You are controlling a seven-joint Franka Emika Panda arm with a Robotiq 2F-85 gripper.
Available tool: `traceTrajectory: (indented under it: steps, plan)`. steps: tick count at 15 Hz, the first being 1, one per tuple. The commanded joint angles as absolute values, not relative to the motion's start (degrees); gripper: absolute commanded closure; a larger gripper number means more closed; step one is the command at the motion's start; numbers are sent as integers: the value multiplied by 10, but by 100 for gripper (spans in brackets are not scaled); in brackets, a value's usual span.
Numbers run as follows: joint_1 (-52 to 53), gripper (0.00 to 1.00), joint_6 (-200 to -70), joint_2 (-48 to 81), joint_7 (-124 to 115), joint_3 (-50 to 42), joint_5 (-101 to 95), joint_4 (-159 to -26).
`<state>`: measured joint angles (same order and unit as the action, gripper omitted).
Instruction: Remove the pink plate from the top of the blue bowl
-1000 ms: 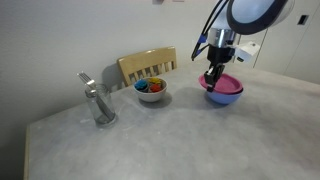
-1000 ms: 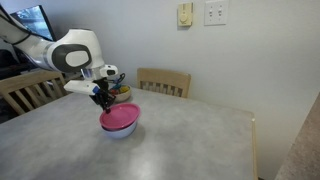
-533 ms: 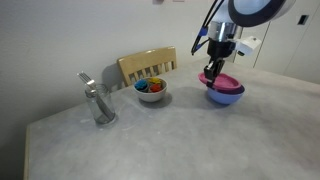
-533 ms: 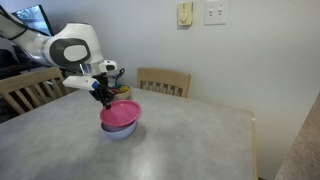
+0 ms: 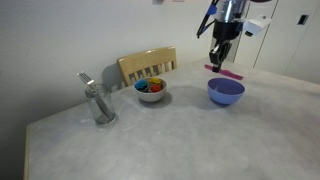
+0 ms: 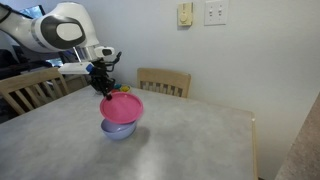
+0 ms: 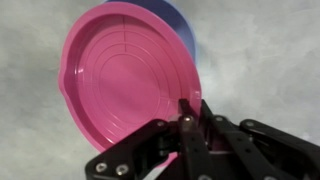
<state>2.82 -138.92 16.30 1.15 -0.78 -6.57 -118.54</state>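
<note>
Next, my gripper puts the pink plate, now held tilted in the air, down on the grey table (image 5: 246, 82) behind the blue bowl.
My gripper (image 5: 216, 60) is shut on the rim of the pink plate (image 5: 226, 71) and holds it in the air, tilted, above and behind the blue bowl (image 5: 226, 92). In an exterior view the pink plate (image 6: 125, 106) hangs from the gripper (image 6: 103, 91) just over the blue bowl (image 6: 117, 130), apart from it. In the wrist view the pink plate (image 7: 125, 72) fills the upper left, pinched at its edge by the gripper (image 7: 186, 112), with a sliver of the blue bowl (image 7: 184, 25) behind it.
A white bowl (image 5: 151, 92) with colourful contents stands left of the blue bowl. A glass utensil holder (image 5: 99, 106) stands farther left. A wooden chair back (image 5: 147, 64) is behind the grey table (image 5: 180, 140); another chair (image 6: 164, 80) shows at the far edge.
The gripper has risen with the pink plate, lifting it off the blue bowl's rim; the bowl stays in place, now uncovered.
</note>
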Motion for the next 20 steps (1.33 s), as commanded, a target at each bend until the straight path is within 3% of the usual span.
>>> traceTrajectory:
  steps: [1,9,20]
  plan:
    - [26,97,-1364,142,-22,-27,-110,-1196]
    - [-18,97,-1371,138,-11,-76,-145,-1212]
    - [-148,97,-1509,204,218,-73,-42,-1194]
